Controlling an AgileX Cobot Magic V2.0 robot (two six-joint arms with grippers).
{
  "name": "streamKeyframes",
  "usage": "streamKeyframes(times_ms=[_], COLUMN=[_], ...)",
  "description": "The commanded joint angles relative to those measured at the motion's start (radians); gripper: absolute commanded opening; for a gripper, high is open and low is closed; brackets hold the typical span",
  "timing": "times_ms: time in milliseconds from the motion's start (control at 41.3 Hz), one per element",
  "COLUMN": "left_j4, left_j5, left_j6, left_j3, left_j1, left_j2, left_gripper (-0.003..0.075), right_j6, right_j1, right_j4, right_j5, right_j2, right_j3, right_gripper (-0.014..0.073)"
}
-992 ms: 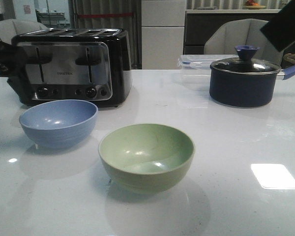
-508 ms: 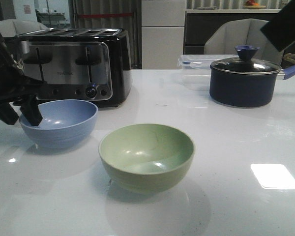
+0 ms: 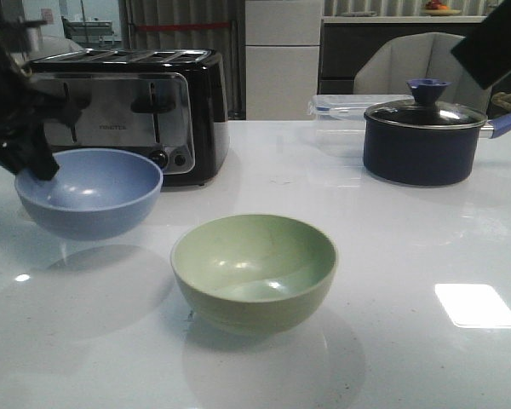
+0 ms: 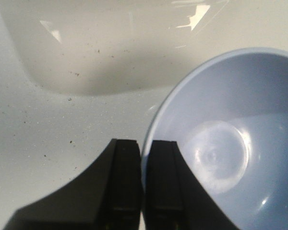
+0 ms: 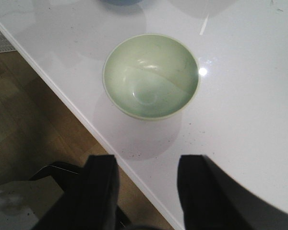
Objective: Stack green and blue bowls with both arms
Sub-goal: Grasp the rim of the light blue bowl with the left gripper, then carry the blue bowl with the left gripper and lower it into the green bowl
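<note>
Next, the left gripper releases the blue bowl inside the green bowl point(image 3: 254, 251) near the white table's front.
The blue bowl point(image 3: 89, 194) hangs above the white table at the left, lifted off its shadow. My left gripper point(image 3: 36, 162) is shut on its left rim; in the left wrist view the gripper point(image 4: 143, 148) pinches the rim of the blue bowl point(image 4: 230, 134), one finger inside and one outside. The green bowl point(image 3: 254, 268) stands upright on the table near the front centre. In the right wrist view the green bowl point(image 5: 151, 75) sits beyond my right gripper point(image 5: 145, 165), which is open and empty above the table's front edge. Part of the right arm point(image 3: 494, 43) shows at the top right.
A black and silver toaster point(image 3: 128, 115) stands behind the blue bowl. A dark navy lidded pot point(image 3: 422, 136) and a clear plastic box point(image 3: 341, 115) stand at the back right. The table edge point(image 5: 86, 122) and wooden floor show in the right wrist view.
My left gripper came in from the left, closed on the blue bowl's rim and lifted the bowl up and slightly left. The green bowl and right arm have not moved.
</note>
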Motion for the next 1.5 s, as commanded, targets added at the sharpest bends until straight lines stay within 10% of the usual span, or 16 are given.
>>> streamKeyframes(times_ms=[0,290,823,1476], left_j4=[-0.044,-0.161,-0.172,-0.171], left_j5=[0.054,0.258,0.200,0.175], left_j6=[0.001,0.001,0.023,0.027], left_j3=[-0.072,-0.178,-0.179,-0.179], left_j1=[-0.008,-0.059,-0.352,-0.375], left_j2=[-0.108,-0.176,-0.172,0.087], left_gripper=[0.0096,0.0096,0.0096,0.0099], right_j6=[-0.013,-0.013,-0.013,-0.013], right_j1=[0.001,0.000,0.000,0.000], right_j4=[0.003,0.003,0.002,-0.006], right_j5=[-0.061,-0.063,-0.064,-0.064], right_j2=[-0.013,-0.013,-0.013,-0.013], right_j3=[-0.027,-0.027,-0.027,-0.027], right_gripper=[0.0416,0.0416,0.0416,0.0416])
